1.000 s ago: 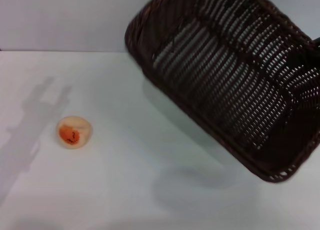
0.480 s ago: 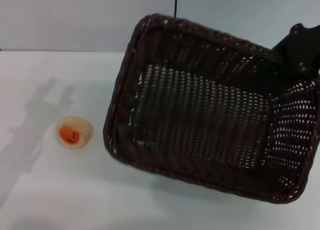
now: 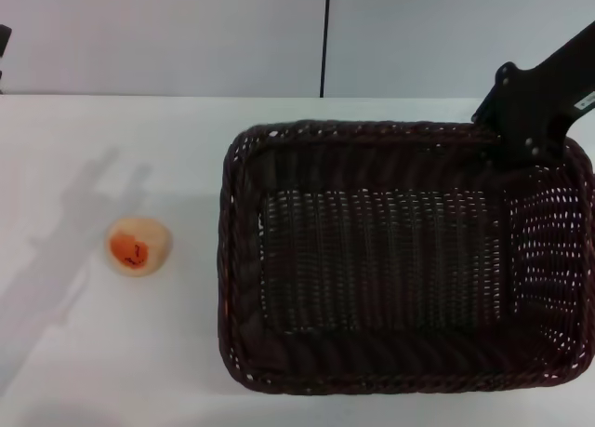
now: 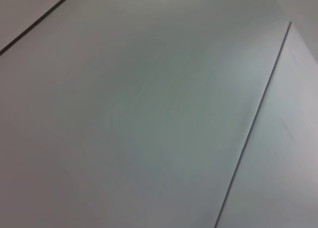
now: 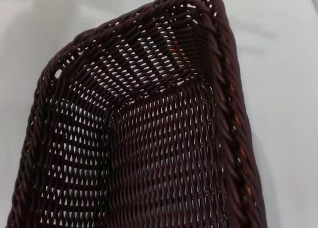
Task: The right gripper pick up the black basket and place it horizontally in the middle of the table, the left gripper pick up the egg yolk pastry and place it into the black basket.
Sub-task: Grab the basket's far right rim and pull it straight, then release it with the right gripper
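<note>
The left gripper goes to the egg yolk pastry next and closes on its orange-patched side (image 3: pixel 124 250), which faces away from the black basket.
The black basket (image 3: pixel 238 260) is held tilted above the white table (image 3: pixel 139 148), long side across, from the middle to the right edge, and it is empty. My right gripper (image 3: pixel 528 139) sits on the basket's far right rim and holds it there. The right wrist view looks into the basket's woven inside (image 5: pixel 149 138). The egg yolk pastry (image 3: pixel 138 246) lies on the table to the left of the basket, orange patch facing up, about a hand's width from the rim. My left gripper just shows at the left edge of the head view; its shadow (image 3: pixel 84 213) falls on the table beside the pastry.
A pale wall with a dark vertical seam (image 3: pixel 326 36) stands behind the table. The left wrist view shows only pale flat surfaces with thin dark seams (image 4: pixel 253 123). Bare tabletop lies between the pastry and the basket.
The basket, tilted high at the upper right a second ago, has swung down but is still held above the table. The right arm came down with it. The pastry has not moved.
</note>
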